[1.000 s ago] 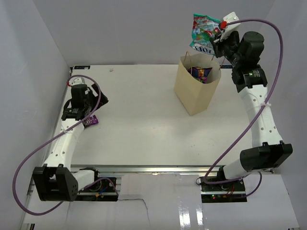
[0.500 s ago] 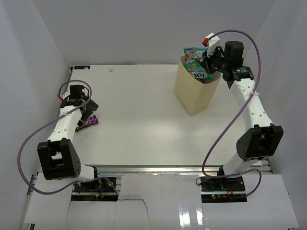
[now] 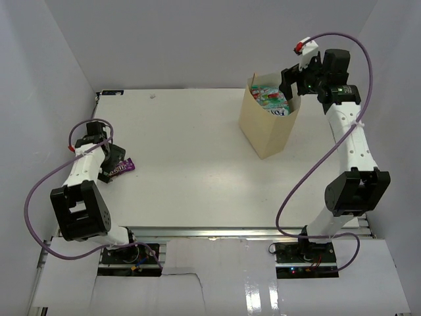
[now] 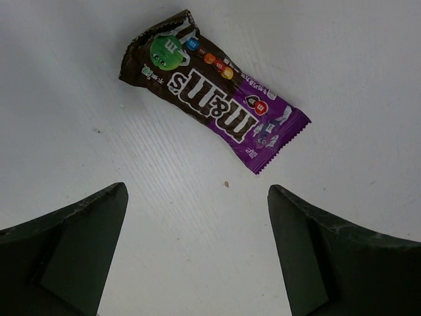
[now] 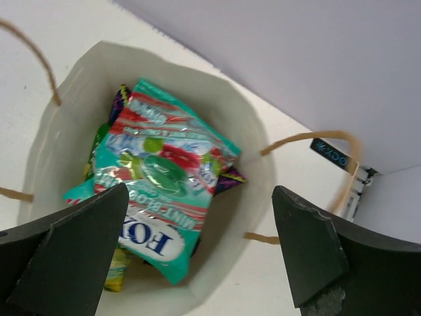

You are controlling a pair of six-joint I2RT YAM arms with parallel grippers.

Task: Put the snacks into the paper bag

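Next, my left gripper needs to go to the white lettering (image 3: 118, 170) (image 4: 214, 107) at the dark purple bar's middle and close there.
The paper bag (image 3: 263, 131) stands upright at the back right of the table. A teal pouch (image 5: 158, 197) lies on top of other snacks inside the paper bag (image 5: 59, 131); the teal pouch (image 3: 271, 100) shows at its mouth. My right gripper (image 5: 197, 250) hovers open just above the bag's mouth, right gripper (image 3: 296, 82) empty. A dark purple bar (image 4: 214, 99) lies flat on the table at the left. My left gripper (image 4: 197, 243) is open, just short of it, touching nothing. The dark purple bar (image 3: 122, 168) lies beside the left gripper (image 3: 108, 158).
White walls enclose the table (image 3: 191, 164) at the left, back and right. The bag's looped handles (image 5: 316, 141) stick out near my right fingers. Purple cables arc over both arms.
My right gripper has opened and let go of the teal pouch, which now rests inside the bag. The left arm has drawn back toward the left wall, near the purple bar.
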